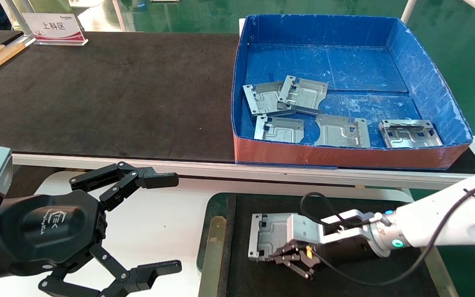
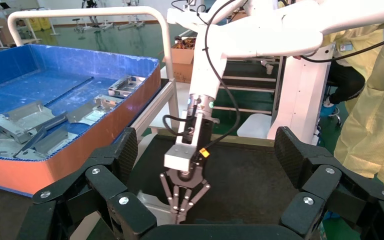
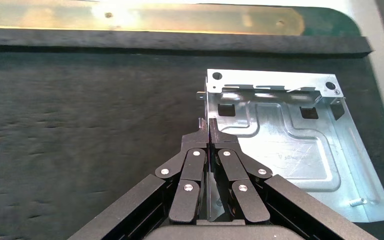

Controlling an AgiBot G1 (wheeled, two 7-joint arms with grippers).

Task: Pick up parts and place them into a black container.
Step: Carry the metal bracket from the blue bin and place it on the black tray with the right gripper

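My right gripper has the metal plate. Next, I release it flat in the container's corner [image 1: 256, 227] [image 3: 315, 102] by the brass piece, toward the blue box.
One part [image 1: 267, 236], a shiny stamped metal plate, lies flat at the black container's [image 1: 217, 247] matte floor, near its left end. My right gripper [image 1: 278, 255] is shut on the plate's upright edge tab. The right wrist view shows the jaws pinched on that thin edge, with the right gripper [image 3: 208, 127] at the side of the plate [image 3: 290, 150]. I cannot tell whether the plate rests on the floor or hangs just above it. Several more parts [image 1: 303, 95] lie in the blue box. My left gripper [image 1: 173, 225] is parked open at the lower left, holding nothing.
The deep blue box [image 1: 344, 159] with a red front stands on the long black table [image 1: 109, 90], behind the container. A brass strip [image 3: 155, 20] runs along the container's left rim. A person in yellow clothing [image 2: 375, 120] stands beyond the right arm.
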